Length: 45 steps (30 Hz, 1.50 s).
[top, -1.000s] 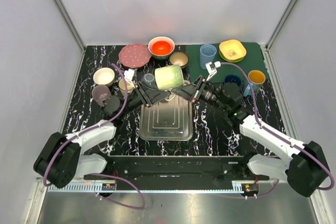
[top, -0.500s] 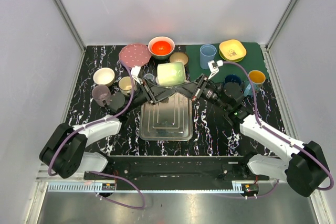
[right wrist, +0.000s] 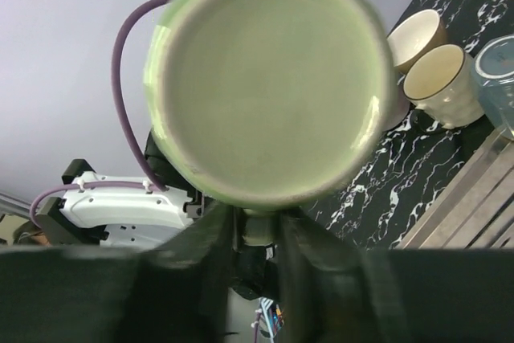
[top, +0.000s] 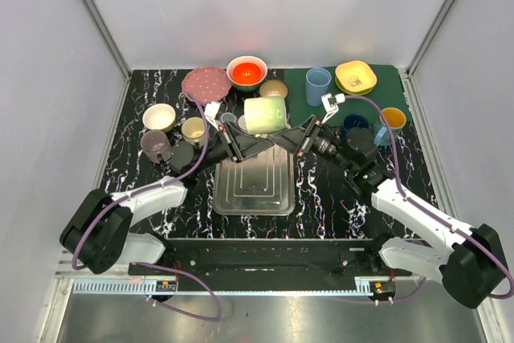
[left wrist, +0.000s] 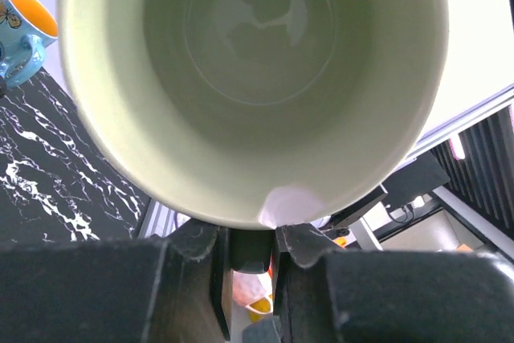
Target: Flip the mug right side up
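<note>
The robot's left gripper needs to release the pale green mug on the marble [top: 322,130] in front of the blue cup.
The pale green mug [top: 264,115] lies on its side in the air above the metal tray [top: 254,198], handle pointing down. My left gripper [top: 250,140] comes from the left and my right gripper [top: 281,139] from the right, and they meet under the mug. The left wrist view looks into the mug's open mouth [left wrist: 257,78]; the left gripper [left wrist: 250,242] is closed just under the rim. The right wrist view shows the mug's base [right wrist: 269,86]; the right gripper [right wrist: 259,226] is opening on the green handle below it.
Behind the mug stand a pink plate [top: 206,84], a red bowl [top: 246,72], a tan bowl [top: 274,89], a blue cup [top: 318,82] and a yellow bowl [top: 356,76]. A cream bowl [top: 159,116], cream mug [top: 193,129] and mauve mug [top: 154,145] stand left; an orange-lined mug [top: 391,120] stands right.
The mug has been lifted slightly back and to the right and has rolled from a tilt to lying level. Both arms moved with it.
</note>
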{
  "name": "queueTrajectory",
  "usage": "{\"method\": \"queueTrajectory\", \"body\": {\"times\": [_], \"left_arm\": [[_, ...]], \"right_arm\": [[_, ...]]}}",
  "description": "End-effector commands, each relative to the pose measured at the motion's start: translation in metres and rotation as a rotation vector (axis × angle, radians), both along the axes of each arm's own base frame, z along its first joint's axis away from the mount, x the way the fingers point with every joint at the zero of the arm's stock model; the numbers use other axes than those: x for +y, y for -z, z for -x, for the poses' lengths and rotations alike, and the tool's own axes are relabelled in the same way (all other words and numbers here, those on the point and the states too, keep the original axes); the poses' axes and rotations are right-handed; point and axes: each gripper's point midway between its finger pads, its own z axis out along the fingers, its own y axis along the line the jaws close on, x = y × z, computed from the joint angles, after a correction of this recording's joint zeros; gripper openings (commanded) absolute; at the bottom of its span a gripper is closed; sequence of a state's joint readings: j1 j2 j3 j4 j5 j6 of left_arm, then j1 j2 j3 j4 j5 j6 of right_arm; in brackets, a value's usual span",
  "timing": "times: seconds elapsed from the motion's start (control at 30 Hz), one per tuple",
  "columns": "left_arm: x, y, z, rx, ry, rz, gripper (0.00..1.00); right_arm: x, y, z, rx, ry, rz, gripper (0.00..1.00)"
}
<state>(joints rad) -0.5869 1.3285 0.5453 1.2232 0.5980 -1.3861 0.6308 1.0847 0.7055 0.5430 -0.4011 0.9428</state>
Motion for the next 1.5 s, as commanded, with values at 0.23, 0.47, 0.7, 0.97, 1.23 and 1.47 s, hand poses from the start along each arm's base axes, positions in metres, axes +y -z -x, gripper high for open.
{"method": "queueTrajectory", "body": {"times": [0.23,0.47,0.7,0.97,1.23,1.47], "left_arm": [[0.033,-0.020,-0.018,-0.313,-0.357,-0.374,0.00],[0.040,0.026,-0.048,-0.278,-0.416,-0.809,0.00],[-0.025,0.089,-0.081,-0.218,-0.326,-1.113,0.00],[-0.090,0.131,-0.127,-0.159,-0.290,-1.240,0.00],[-0.130,0.167,-0.159,-0.194,-0.277,-1.391,0.00],[-0.149,0.199,-0.162,-0.191,-0.235,-1.433,0.00]], "right_arm": [[-0.030,0.014,0.000,-0.029,0.144,0.312,0.96],[-0.133,0.000,-0.018,0.062,0.629,0.570,0.96],[-0.184,-0.055,-0.007,0.008,0.812,0.615,0.97],[-0.177,-0.048,0.006,0.010,0.746,0.567,0.97],[-0.166,-0.024,0.007,0.040,0.686,0.587,0.96],[-0.167,-0.016,0.008,0.032,0.682,0.594,0.97]]}}
